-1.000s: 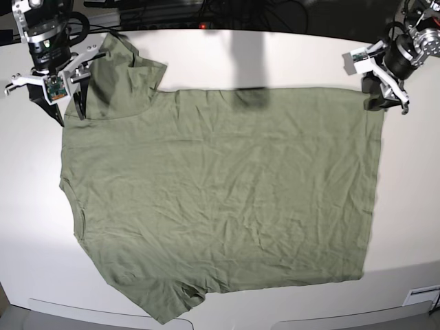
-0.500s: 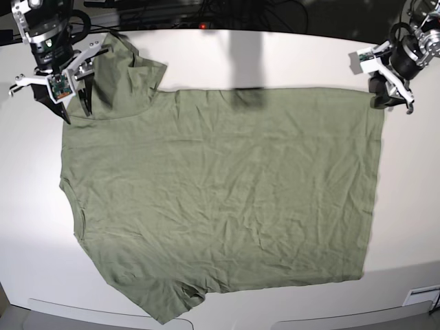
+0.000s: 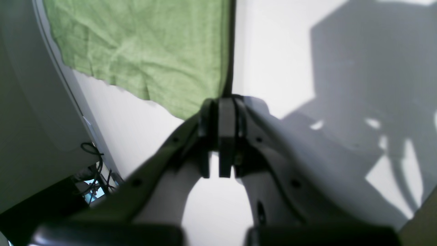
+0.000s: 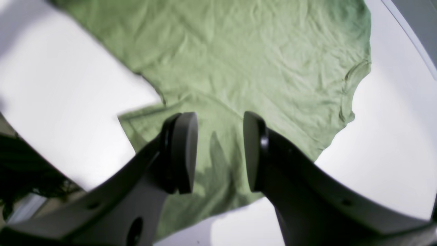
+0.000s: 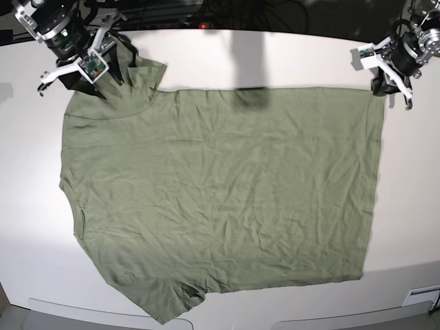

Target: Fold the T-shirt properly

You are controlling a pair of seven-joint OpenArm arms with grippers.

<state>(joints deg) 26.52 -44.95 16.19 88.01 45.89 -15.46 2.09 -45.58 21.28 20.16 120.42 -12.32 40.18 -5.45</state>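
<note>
Next, my right gripper goes to the outer corner (image 5: 117, 35) (image 4: 158, 236) of the T-shirt's near sleeve, nearest the table's near edge, and closes there.
The sage-green T-shirt (image 5: 220, 192) lies spread flat and wrinkled on the white table (image 5: 206, 58), neck side at the left and hem at the right. My left gripper (image 5: 392, 88) sits at the far hem corner. In the left wrist view its fingers (image 3: 225, 136) are pressed together at the left gripper (image 3: 222, 106) tip, where the T-shirt (image 3: 146, 51) edge runs into them. My right gripper (image 5: 93, 74) hovers open over the far sleeve (image 5: 134, 72). In the right wrist view the right gripper (image 4: 218, 150) has its pads apart above the T-shirt (image 4: 239, 61), touching no cloth.
Dark cables (image 5: 206, 10) run behind the table's far edge. The table's curved front rim (image 5: 275, 322) lies just below the near sleeve (image 5: 172, 302). A dark shadow (image 5: 247, 69) crosses the far middle of the table and shirt.
My left gripper closed at the hem corner and shifted slightly toward the far edge. My right arm moved back and to the right over the far sleeve, still open.
</note>
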